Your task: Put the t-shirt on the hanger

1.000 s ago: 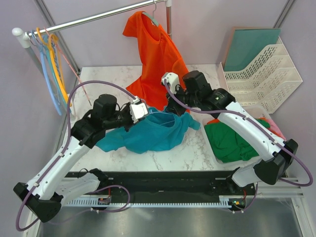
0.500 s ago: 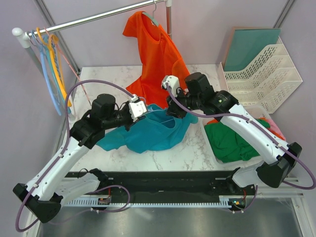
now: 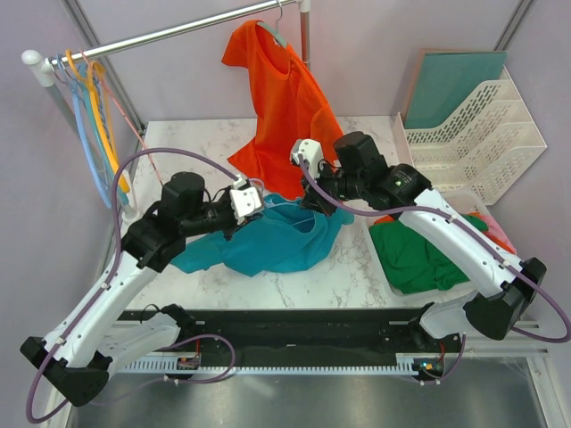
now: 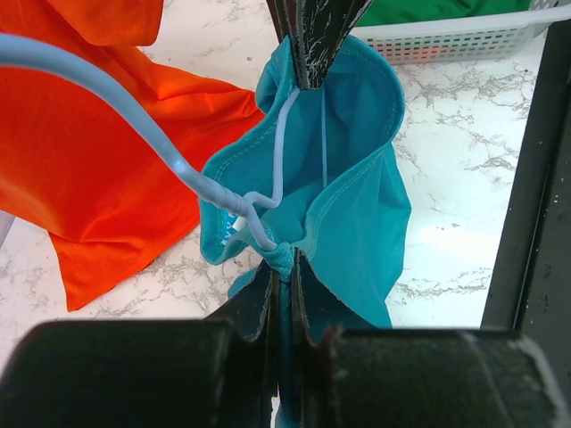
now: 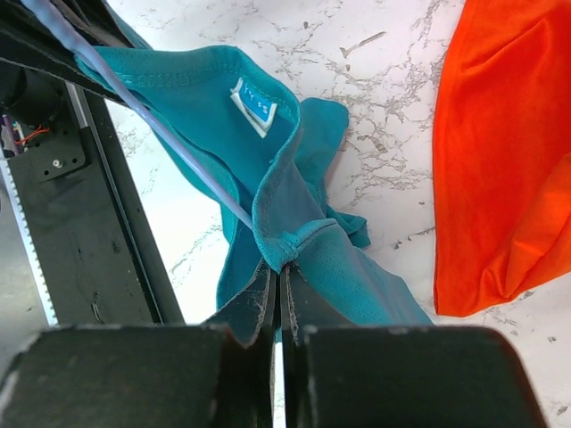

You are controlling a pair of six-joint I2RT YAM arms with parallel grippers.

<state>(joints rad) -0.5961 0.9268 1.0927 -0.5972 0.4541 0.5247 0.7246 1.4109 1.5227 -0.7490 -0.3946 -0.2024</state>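
The hanger's twisted neck sits close to my left gripper, so my right gripper needs to open and take the collar with the hanger's arm nearer the neck (image 4: 280, 160).
The teal t-shirt (image 3: 268, 242) lies bunched on the marble table, its collar lifted and stretched between my two grippers. My left gripper (image 3: 253, 203) is shut on one side of the collar (image 4: 284, 259). My right gripper (image 3: 309, 198) is shut on the opposite side (image 5: 279, 265). The thin pale-blue hanger (image 4: 134, 111) runs slantwise into the open collar, its twisted neck at the collar's edge. It also shows in the right wrist view (image 5: 152, 125) and as a faint line in the top view (image 3: 287, 206). Most of the hanger is hidden inside the cloth.
An orange t-shirt (image 3: 281, 102) hangs from the rail (image 3: 169, 34) and drapes onto the table behind the grippers. Spare hangers (image 3: 94, 125) hang at the rail's left end. A dark green garment (image 3: 415, 254) lies at right, below a white basket rack (image 3: 477, 134).
Both grippers have shifted slightly left with the collar still held. The teal shirt's right edge has drawn in a little.
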